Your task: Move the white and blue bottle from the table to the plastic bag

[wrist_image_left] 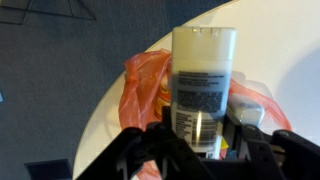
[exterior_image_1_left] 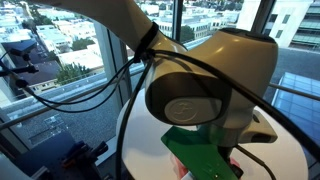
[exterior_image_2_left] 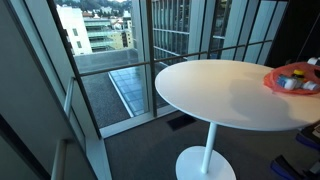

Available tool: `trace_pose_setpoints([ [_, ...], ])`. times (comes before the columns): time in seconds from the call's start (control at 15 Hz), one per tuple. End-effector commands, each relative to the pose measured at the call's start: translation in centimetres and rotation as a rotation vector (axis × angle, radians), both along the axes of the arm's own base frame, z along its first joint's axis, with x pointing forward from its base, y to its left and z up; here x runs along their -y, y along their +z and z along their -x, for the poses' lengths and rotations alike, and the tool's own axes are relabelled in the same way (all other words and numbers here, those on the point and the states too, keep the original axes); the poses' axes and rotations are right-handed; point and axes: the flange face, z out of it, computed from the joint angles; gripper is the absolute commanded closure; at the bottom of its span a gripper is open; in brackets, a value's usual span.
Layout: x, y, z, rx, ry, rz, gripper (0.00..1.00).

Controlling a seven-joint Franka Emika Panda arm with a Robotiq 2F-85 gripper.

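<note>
The robot's gripper should release the white and blue bottle beside the other items inside the orange plastic bag (exterior_image_1_left: 213,163).
In the wrist view my gripper (wrist_image_left: 203,133) is shut on the white and blue bottle (wrist_image_left: 203,75), which stands up between the fingers with its white cap on top. Right below and behind it lies the orange plastic bag (wrist_image_left: 143,82) on the round white table (wrist_image_left: 270,45), with other items inside. In an exterior view the bag (exterior_image_2_left: 292,78) shows at the table's right edge; the gripper is out of frame there. In an exterior view the arm's body (exterior_image_1_left: 205,85) fills the frame and hides the bottle.
The round white table (exterior_image_2_left: 215,90) stands on a single pedestal beside floor-to-ceiling windows (exterior_image_2_left: 110,50). A green piece is part of the arm's wrist. The table edge and dark floor (wrist_image_left: 60,90) lie close to the bag.
</note>
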Motion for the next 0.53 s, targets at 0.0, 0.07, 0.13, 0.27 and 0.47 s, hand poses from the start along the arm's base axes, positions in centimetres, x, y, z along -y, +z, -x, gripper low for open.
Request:
trace_pose_setpoints([
  [0.0, 1.6, -0.8, -0.7, -0.008, -0.036, -0.005, 0.74],
  [0.07, 1.8, -1.2, -0.7, -0.014, -0.039, -0.008, 0.74],
  [0.13, 1.9, -1.6, -0.8, -0.02, -0.041, -0.011, 0.74],
  [0.27, 2.0, -2.4, -1.2, -0.035, -0.04, -0.016, 0.74],
  [0.47, 2.2, -3.2, -1.9, -0.051, -0.037, -0.018, 0.74],
])
